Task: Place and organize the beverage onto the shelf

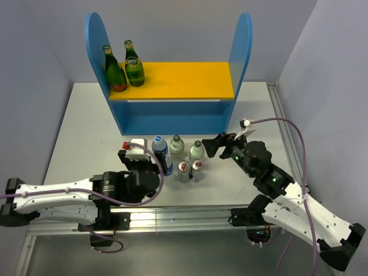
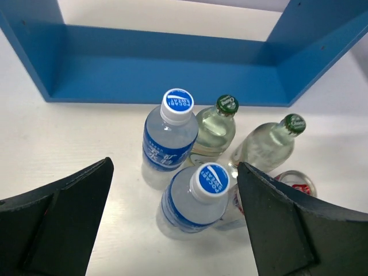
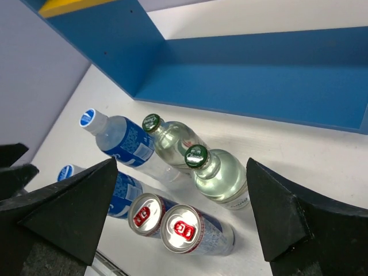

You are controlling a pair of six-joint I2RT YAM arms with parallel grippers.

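Observation:
My right gripper will close next around the body of the red-tabbed can [image 1: 197, 172] [image 3: 211, 235] that is farther away from the blue-capped Pocari Sweat bottles.
The blue shelf [image 1: 240, 52] with its yellow-orange upper board [image 1: 184, 79] stands at the back; two dark green bottles [image 1: 115, 72] [image 1: 134, 66] stand on the board's left end. In front of it on the table are two blue-capped Pocari Sweat bottles [image 1: 160, 144] [image 2: 198, 198], two clear green-capped bottles [image 1: 177, 148] [image 1: 196, 150] and two red-tabbed cans [image 1: 184, 170] [image 1: 198, 169]. My left gripper [image 1: 142, 156] is open and empty, above the nearer Pocari bottle, its fingers [image 2: 63, 218] wide apart. My right gripper [image 1: 217, 145] is open and empty, above and right of the cans [image 3: 187, 230] and the clear bottles [image 3: 221, 175].
The shelf's lower bay [image 2: 172, 75] behind the drinks holds nothing. Grey walls close in at the left, right and back. A metal rail [image 1: 172, 215] runs along the table's near edge by the arm bases.

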